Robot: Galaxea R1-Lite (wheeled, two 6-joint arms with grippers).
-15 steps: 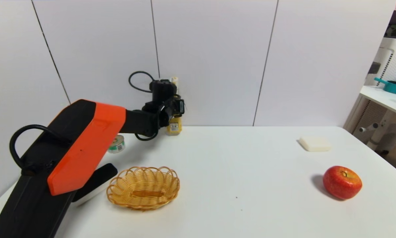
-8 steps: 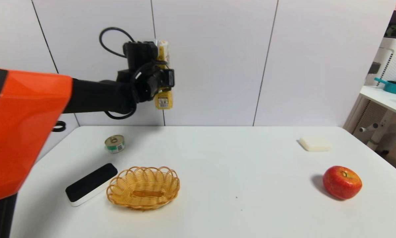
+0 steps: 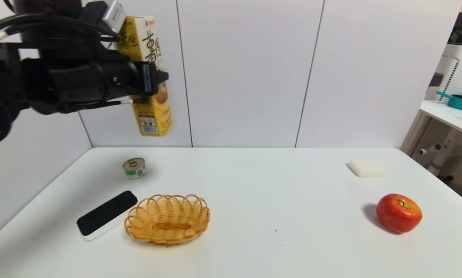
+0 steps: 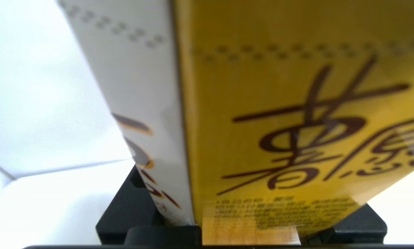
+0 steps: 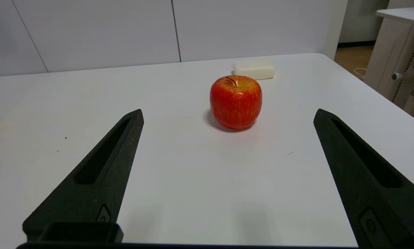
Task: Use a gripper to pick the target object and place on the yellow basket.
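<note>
The robot's left gripper needs to set the carton down upright on the middle of the yellow basket's woven bottom (image 3: 171, 226). The carton now hangs high above the table.
The target object, a tall yellow-and-white carton (image 3: 149, 77) with brown characters, hangs upright high above the table's far left. My left gripper (image 3: 153, 83) is shut on its middle. In the left wrist view the carton (image 4: 279, 121) fills most of the picture. The yellow basket (image 3: 167, 219), an oval wicker one, lies on the table near the front left, well below the carton and closer to me. My right gripper (image 5: 227, 116) stands open low over the table's right side, with nothing between its fingers.
A small tin can (image 3: 134, 168) stands at the far left of the white table (image 3: 273, 200). A black-and-white block (image 3: 106, 214) lies just left of the basket. A red apple (image 3: 399, 213) and a white bar (image 3: 367, 168) are on the right.
My left gripper has lifted the carton off the table's far edge, risen high, and come toward me and to the left. The orange arm segment has left the view.
</note>
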